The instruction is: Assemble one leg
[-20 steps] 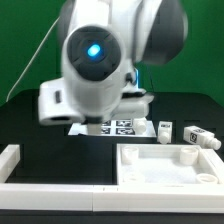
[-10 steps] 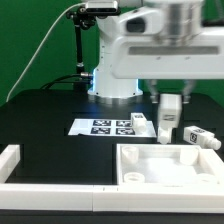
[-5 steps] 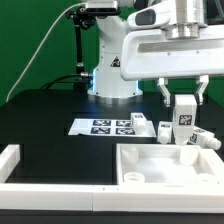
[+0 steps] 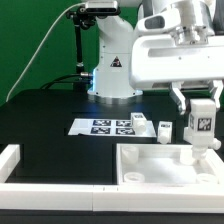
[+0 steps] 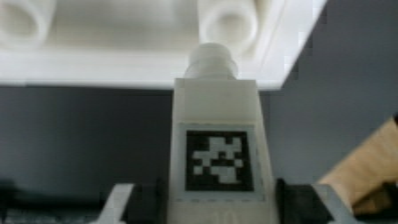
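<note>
My gripper is to release the white leg upright in the tabletop's front corner hole (image 4: 208,177) (image 5: 228,24) farthest from the marker board.
My gripper (image 4: 199,104) is shut on a white leg (image 4: 199,124) with a black-and-white tag on its face. I hold the leg upright above the near right corner of the white tabletop (image 4: 150,165), which lies flat at the exterior view's right. The leg's lower tip hangs just over the tabletop. In the wrist view the leg (image 5: 219,130) fills the middle between my fingers (image 5: 128,203), its narrow end pointing at the tabletop (image 5: 107,45). Another white leg (image 4: 139,122) and a small white part (image 4: 164,128) lie on the table behind.
The marker board (image 4: 105,126) lies flat in the middle of the black table. A white rail (image 4: 10,160) runs along the front and the exterior view's left edge. The arm's base (image 4: 112,70) stands at the back.
The arm has swung away from the camera and carried the leg toward the exterior view's right, from above the table to over the tabletop's near right corner.
</note>
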Tool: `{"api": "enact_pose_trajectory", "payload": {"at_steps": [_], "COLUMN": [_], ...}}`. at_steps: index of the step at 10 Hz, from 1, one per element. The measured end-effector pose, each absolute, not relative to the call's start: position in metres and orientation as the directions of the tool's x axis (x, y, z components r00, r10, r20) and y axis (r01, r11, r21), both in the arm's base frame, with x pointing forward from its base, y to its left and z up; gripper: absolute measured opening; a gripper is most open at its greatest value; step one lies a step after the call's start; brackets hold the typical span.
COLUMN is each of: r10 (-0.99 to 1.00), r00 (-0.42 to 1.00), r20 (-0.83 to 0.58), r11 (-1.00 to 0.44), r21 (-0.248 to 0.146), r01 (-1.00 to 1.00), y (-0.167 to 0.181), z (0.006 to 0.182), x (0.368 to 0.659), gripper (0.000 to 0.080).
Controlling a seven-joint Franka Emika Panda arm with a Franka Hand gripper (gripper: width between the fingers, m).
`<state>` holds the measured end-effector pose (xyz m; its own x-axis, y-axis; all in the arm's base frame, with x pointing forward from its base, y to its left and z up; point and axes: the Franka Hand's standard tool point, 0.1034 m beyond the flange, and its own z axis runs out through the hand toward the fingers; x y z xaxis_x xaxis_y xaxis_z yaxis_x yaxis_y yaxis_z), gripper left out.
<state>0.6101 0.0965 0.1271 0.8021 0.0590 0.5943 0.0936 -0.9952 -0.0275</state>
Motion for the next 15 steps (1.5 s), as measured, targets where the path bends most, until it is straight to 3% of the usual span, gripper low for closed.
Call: {"api": "enact_pose_trajectory", "payload": {"at_steps": [1, 3, 5, 9, 15], "r10": [0.062, 0.142, 0.185, 0.184, 0.192], "r00": [0.799, 0.801, 0.802, 0.807, 0.819], "r20": [0.598, 0.581, 0.568, 0.562, 0.540], "r11": [-0.995, -0.987, -0.980, -0.980, -0.978], "r21": [-0.026, 0.027, 0.046, 0.047, 0.041], "r01": [0.096, 0.156, 0.193, 0.192, 0.202], "y": [0.096, 0.095, 0.104, 0.103, 0.111], "z": [0.129, 0.122, 0.125, 0.121, 0.099], "x": [0.611, 0.612, 0.625, 0.622, 0.623], "gripper": [0.0287, 0.0287, 0.0287, 0.0287, 0.0287]}}
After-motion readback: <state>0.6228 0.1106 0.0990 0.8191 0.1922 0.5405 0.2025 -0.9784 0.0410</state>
